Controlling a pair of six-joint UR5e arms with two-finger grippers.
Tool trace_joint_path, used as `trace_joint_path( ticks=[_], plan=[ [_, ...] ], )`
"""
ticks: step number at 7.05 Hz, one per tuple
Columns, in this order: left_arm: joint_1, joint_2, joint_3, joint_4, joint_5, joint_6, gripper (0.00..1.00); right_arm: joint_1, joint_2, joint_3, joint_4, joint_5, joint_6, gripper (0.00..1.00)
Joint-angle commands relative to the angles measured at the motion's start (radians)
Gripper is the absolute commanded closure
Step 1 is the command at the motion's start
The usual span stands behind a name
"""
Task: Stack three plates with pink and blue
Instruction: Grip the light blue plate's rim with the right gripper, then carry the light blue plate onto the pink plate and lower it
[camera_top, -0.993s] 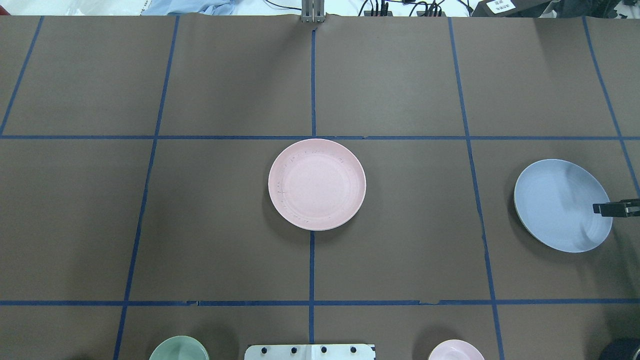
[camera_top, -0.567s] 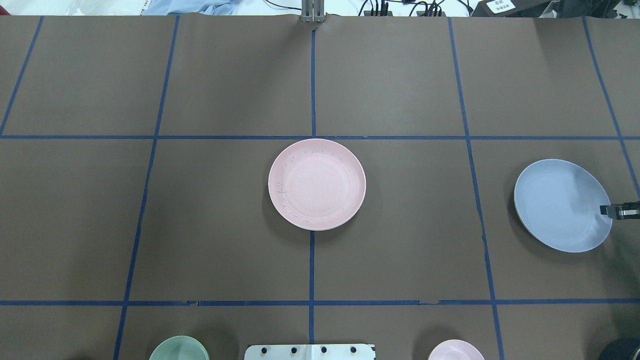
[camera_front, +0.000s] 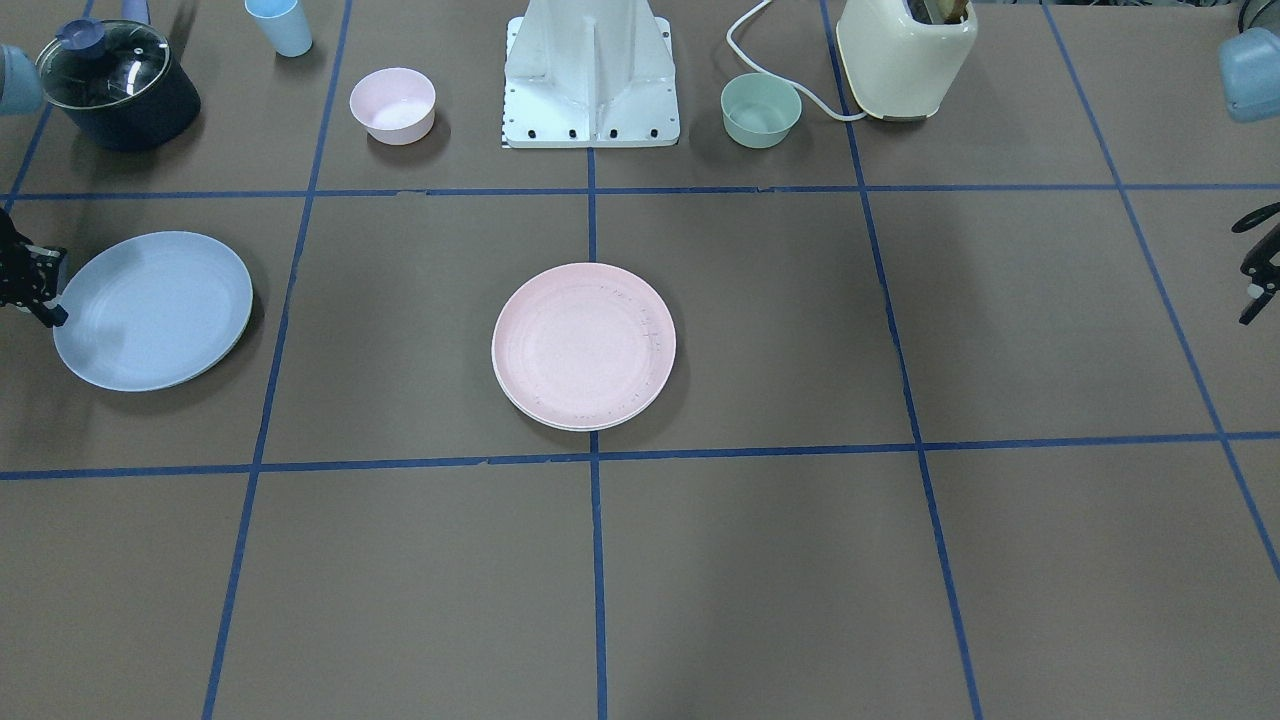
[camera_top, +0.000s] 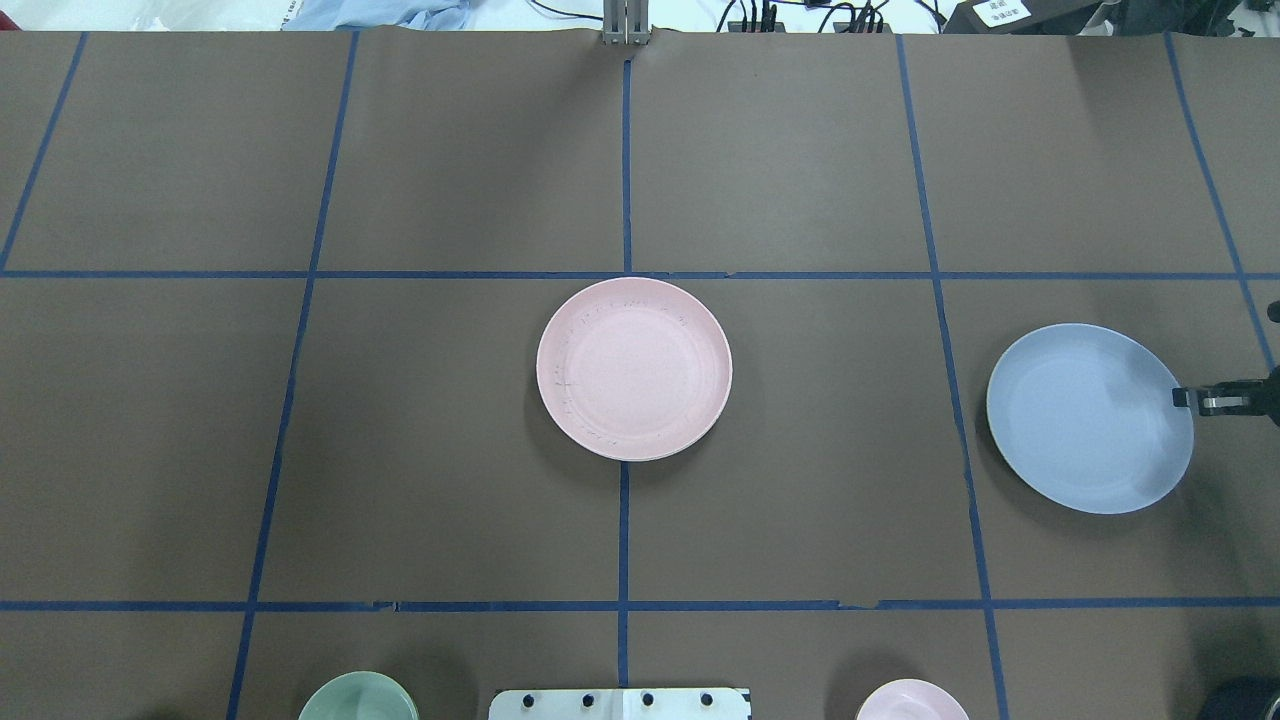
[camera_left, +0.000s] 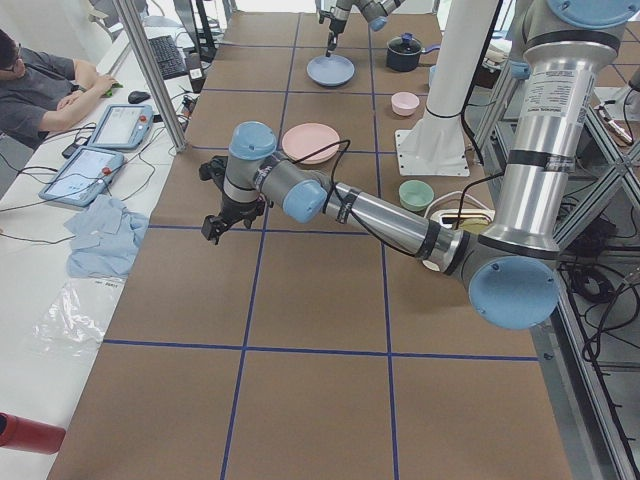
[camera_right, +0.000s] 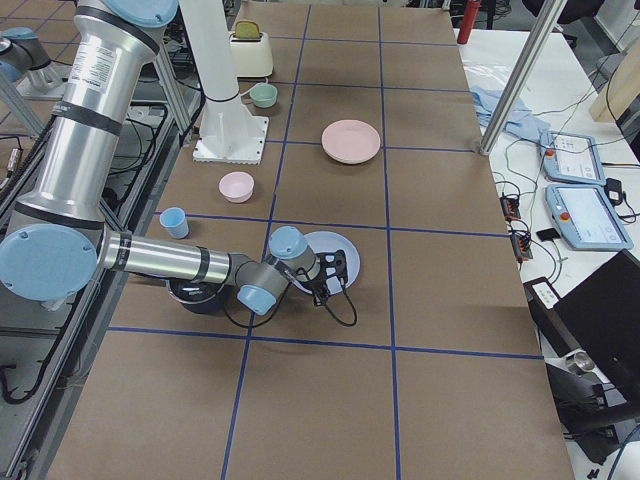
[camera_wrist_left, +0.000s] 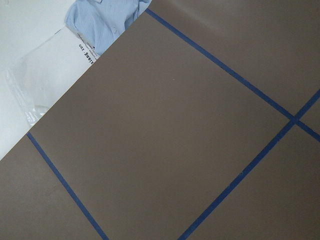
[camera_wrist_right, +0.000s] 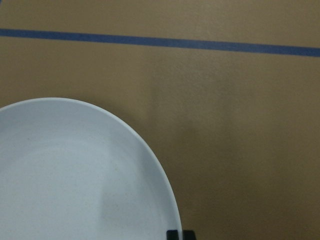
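The robot's right gripper needs to set the blue plate down squarely on top of the pale pink plate (camera_front: 583, 344).
The pale pink plate (camera_top: 633, 368) lies at the table's middle, and a cream rim (camera_front: 540, 413) shows under its near edge in the front view. The pale blue plate (camera_top: 1088, 418) is at the right; it also shows in the front view (camera_front: 150, 308) and takes up the lower left of the right wrist view (camera_wrist_right: 75, 175). My right gripper (camera_top: 1183, 400) is shut on the blue plate's outer rim, its fingertips (camera_wrist_right: 175, 234) pinched together there. My left gripper (camera_front: 1248, 270) hangs open and empty over bare table far to the left, away from all the plates.
By the robot base (camera_front: 590, 75) stand a small pink bowl (camera_front: 392, 105), a small green bowl (camera_front: 760, 110), a cream toaster (camera_front: 905, 55), a lidded dark pot (camera_front: 115, 85) and a light blue cup (camera_front: 280, 25). Operators' tablets lie beyond the far edge.
My right gripper came down at the blue plate's rim and closed there. Now the plate and the gripper have shifted together to the left, toward the pink plate.
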Motion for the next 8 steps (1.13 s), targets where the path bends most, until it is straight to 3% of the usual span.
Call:
trace_joint_path(
  ticks=[1,2,4,6,8],
  plan=[
    [0.000,0.007,-0.001,0.000,0.000,-0.001,0.00,0.009,0.102,0.146,-0.167,0.066,0.102,1.00],
    [0.000,0.008,0.000,0.000,0.000,-0.001,0.00,0.009,0.180,0.217,-0.286,0.067,0.174,1.00],
    [0.000,0.008,0.000,0.000,0.000,-0.003,0.00,-0.055,0.370,0.242,-0.386,0.050,0.340,1.00],
    [0.000,0.008,-0.001,0.000,0.000,-0.038,0.00,-0.208,0.579,0.247,-0.574,-0.113,0.474,1.00],
    [0.000,0.007,-0.001,-0.002,0.000,-0.041,0.00,-0.383,0.705,0.230,-0.723,-0.310,0.538,1.00]
  ],
)
